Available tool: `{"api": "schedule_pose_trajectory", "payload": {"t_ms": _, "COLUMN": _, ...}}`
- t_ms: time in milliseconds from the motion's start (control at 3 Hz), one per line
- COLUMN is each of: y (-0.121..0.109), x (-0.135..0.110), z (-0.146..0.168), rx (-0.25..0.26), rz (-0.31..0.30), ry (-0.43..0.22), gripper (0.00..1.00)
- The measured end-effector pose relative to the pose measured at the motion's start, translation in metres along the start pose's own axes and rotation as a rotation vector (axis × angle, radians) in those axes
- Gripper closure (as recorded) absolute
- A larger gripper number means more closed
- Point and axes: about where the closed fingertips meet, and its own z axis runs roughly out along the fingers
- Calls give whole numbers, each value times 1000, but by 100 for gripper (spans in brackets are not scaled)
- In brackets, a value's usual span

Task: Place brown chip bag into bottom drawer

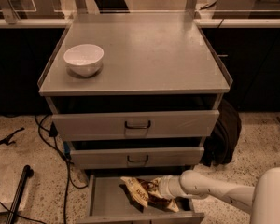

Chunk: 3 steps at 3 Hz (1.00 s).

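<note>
The robot's gripper needs to release the brown chip bag toward the back of the open bottom drawer (143,188), below the handle of the drawer above.
The brown chip bag (143,192), crinkled with a dark middle and cream ends, hangs in my gripper's hold at the open bottom drawer (107,197), toward its right half. My gripper (164,194) reaches in from the right on a white arm (214,190), its tip against the bag's right end and over the drawer's inside. The bag hides the fingers.
A white bowl (84,59) stands at the left of the grey cabinet top (149,55). The two upper drawers (137,124) with dark handles are shut. A dark bag (224,134) leans at the cabinet's right. Cables (56,148) and a black pole (18,190) lie on the floor at left.
</note>
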Motion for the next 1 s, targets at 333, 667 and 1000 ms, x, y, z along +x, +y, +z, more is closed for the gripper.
{"api": "schedule_pose_trajectory", "payload": {"t_ms": 333, "y": -8, "x": 4, "z": 25, "rx": -13, "rz": -9, "ry": -14, "gripper": 100}}
{"api": "schedule_pose_trajectory", "payload": {"t_ms": 667, "y": -17, "x": 8, "z": 46, "rx": -20, "rz": -13, "ry": -13, "gripper": 100}}
{"api": "schedule_pose_trajectory", "payload": {"t_ms": 1000, "y": -28, "x": 17, "z": 65, "rx": -19, "rz": -2, "ry": -6, "gripper": 100}}
